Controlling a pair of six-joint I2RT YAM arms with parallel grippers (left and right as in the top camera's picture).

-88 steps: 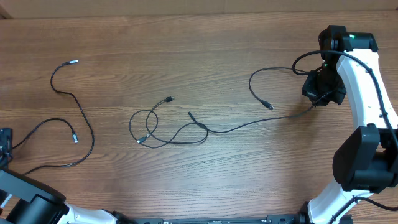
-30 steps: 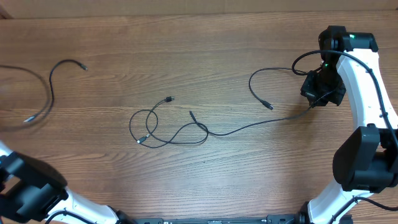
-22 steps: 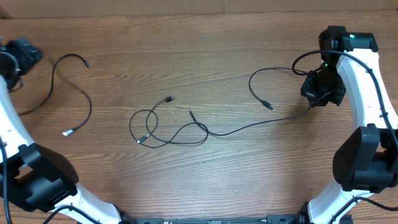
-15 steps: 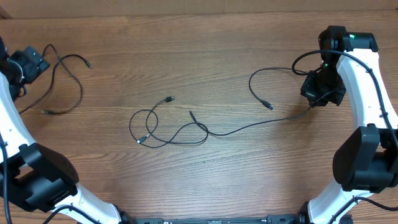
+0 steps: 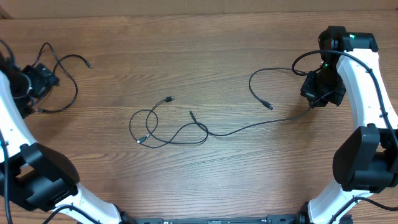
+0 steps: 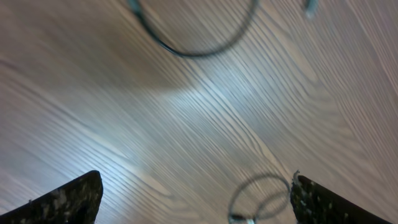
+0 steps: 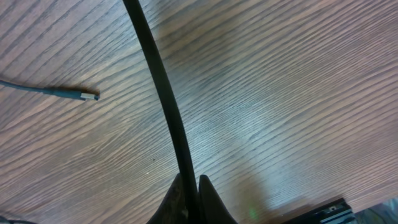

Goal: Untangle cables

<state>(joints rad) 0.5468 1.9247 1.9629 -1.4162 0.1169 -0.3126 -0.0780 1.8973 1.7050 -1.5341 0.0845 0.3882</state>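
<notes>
My right gripper will let go of the long cable on the bare table (image 5: 272, 116) (image 7: 118, 121), beside that cable's own plug, where I will leave it.
Several thin black cables lie on the wooden table. A tangle of loops (image 5: 149, 127) sits in the middle, with a plug end (image 5: 171, 98) at its top. One long cable (image 5: 249, 126) runs from the tangle to my right gripper (image 5: 315, 99), which is shut on it; the right wrist view shows the jaws (image 7: 189, 186) pinching this cable (image 7: 165, 106). Beyond the gripper, this same long cable (image 5: 252, 84) curls near the right arm and ends in a plug (image 5: 270, 107), which also shows in the right wrist view (image 7: 92, 96). My left gripper (image 5: 40, 78) is open (image 6: 193, 186) at the far left, beside a bunched cable (image 5: 73, 93).
The right arm (image 5: 364, 81) stands along the right edge, with its thicker wire (image 5: 305, 59) looping by the wrist. The left arm (image 5: 12, 137) runs up the left edge. The table's back edge (image 5: 186, 14) is close behind the left cable.
My left arm swung from the bottom left up to the far upper left, and the left cable was pulled along and bunched there. The right arm and middle tangle have not moved.
</notes>
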